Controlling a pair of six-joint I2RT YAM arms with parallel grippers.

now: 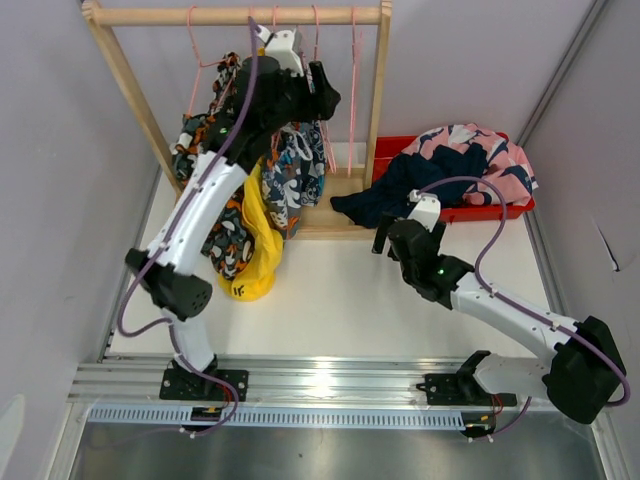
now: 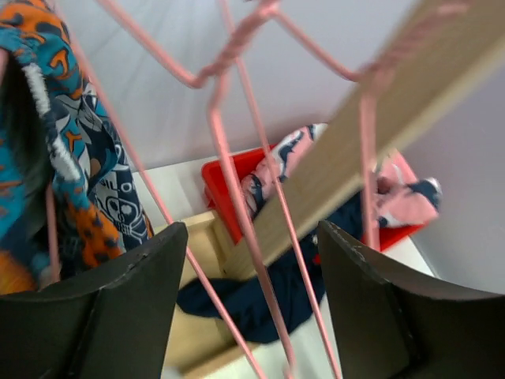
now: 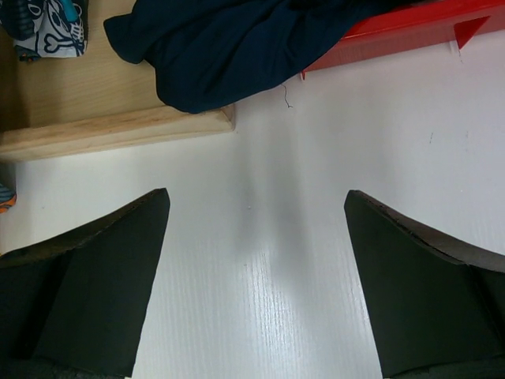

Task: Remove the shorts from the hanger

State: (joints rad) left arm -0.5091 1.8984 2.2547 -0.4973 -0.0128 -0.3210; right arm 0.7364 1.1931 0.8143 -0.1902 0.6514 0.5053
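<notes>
The pink hanger carries the blue-orange-white print shorts. Next, my left gripper closes on the near end (image 1: 276, 141) (image 2: 52, 237) of that hanger.
Three pairs of shorts hang on the wooden rack (image 1: 240, 15): blue-orange-white print (image 1: 296, 175), orange-black-white camouflage (image 1: 229, 238) and yellow (image 1: 256, 255). The pink shorts (image 1: 470, 150) and navy shorts (image 1: 400, 190) lie in and over the red bin (image 1: 505, 210). My left gripper (image 1: 323, 96) is raised among the pink hangers (image 1: 352, 90). In the left wrist view it (image 2: 252, 233) is open, pink hanger wires (image 2: 225, 158) pass between its jaws, and the print shorts (image 2: 87, 166) are at its left. My right gripper (image 1: 385, 240) is open and empty over the table (image 3: 256, 193).
The rack's wooden base (image 3: 110, 130) lies just beyond my right gripper, with the navy shorts (image 3: 237, 47) draped over it and the red bin's edge (image 3: 410, 24) to its right. Grey walls enclose the table on the left, back and right.
</notes>
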